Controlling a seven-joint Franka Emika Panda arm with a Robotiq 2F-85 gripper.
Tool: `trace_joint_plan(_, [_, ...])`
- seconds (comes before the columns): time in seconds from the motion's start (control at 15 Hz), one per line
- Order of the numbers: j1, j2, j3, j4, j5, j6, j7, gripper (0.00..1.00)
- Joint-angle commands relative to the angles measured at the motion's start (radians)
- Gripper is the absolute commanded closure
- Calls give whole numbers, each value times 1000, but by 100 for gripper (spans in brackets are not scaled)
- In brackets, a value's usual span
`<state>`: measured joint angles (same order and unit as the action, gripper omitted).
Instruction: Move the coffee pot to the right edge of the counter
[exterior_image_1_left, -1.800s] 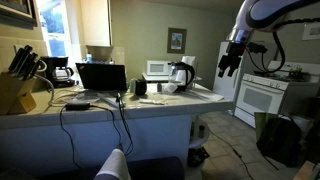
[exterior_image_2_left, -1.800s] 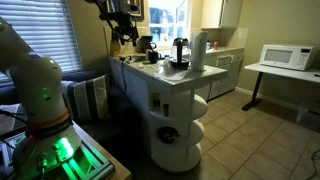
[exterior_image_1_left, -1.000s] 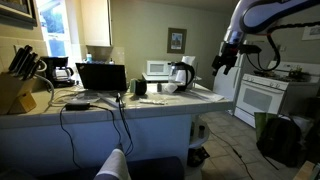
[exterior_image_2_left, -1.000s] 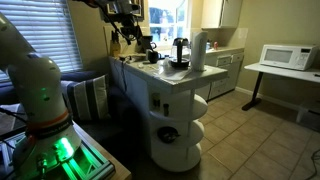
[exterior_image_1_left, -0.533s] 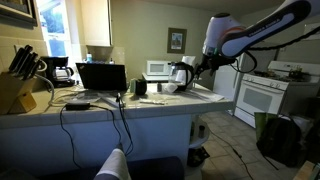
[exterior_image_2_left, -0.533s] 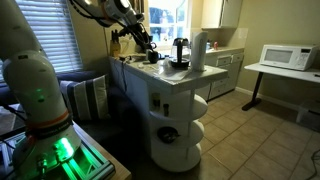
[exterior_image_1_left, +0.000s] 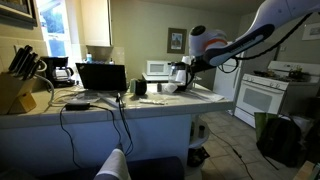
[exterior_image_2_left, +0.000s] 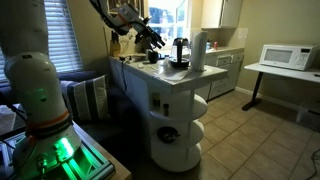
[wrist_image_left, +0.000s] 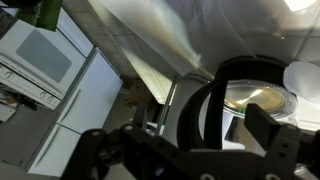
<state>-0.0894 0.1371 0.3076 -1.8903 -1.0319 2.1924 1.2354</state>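
Observation:
My gripper should grip the coffee pot on the black handle (exterior_image_1_left: 180, 85) (wrist_image_left: 213, 115), beside the pot's glass rim.
The coffee pot (exterior_image_1_left: 184, 77) is a small glass carafe with a black handle. It stands on the pale counter (exterior_image_1_left: 100, 104) near its right end, in front of the microwave. In an exterior view it stands (exterior_image_2_left: 180, 56) beside a tall white roll. My gripper (exterior_image_1_left: 181, 67) is over the counter, right at the pot. In the wrist view the gripper (wrist_image_left: 197, 124) is open, and the pot's black handle (wrist_image_left: 190, 105) is still beyond the two fingers. The glass rim (wrist_image_left: 255, 96) lies just beyond. I cannot tell whether the fingers touch the handle.
A laptop (exterior_image_1_left: 101, 77), a knife block (exterior_image_1_left: 17, 88), a black drip coffee machine (exterior_image_1_left: 60, 71) and cables lie on the counter. A microwave (exterior_image_1_left: 157, 69) stands at the back. A white stove (exterior_image_1_left: 262, 96) stands past the counter's end. The tall white roll (exterior_image_2_left: 198, 50) is beside the pot.
My arm has swung sideways from near the stove to the pot. The gripper is now nearing the coffee pot, with its handle not yet between the fingers. The pot has not moved.

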Motion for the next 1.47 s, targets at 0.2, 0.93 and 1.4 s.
trace_joint_plan(0.2, [227,237,-149,212,-217,-74,71,0])
trace_joint_plan(0.93, [245,337,-257,343,-435,-89,5,0])
trace_joint_plan(1.4, [242,359,-274,368,-422,-196,-5,0])
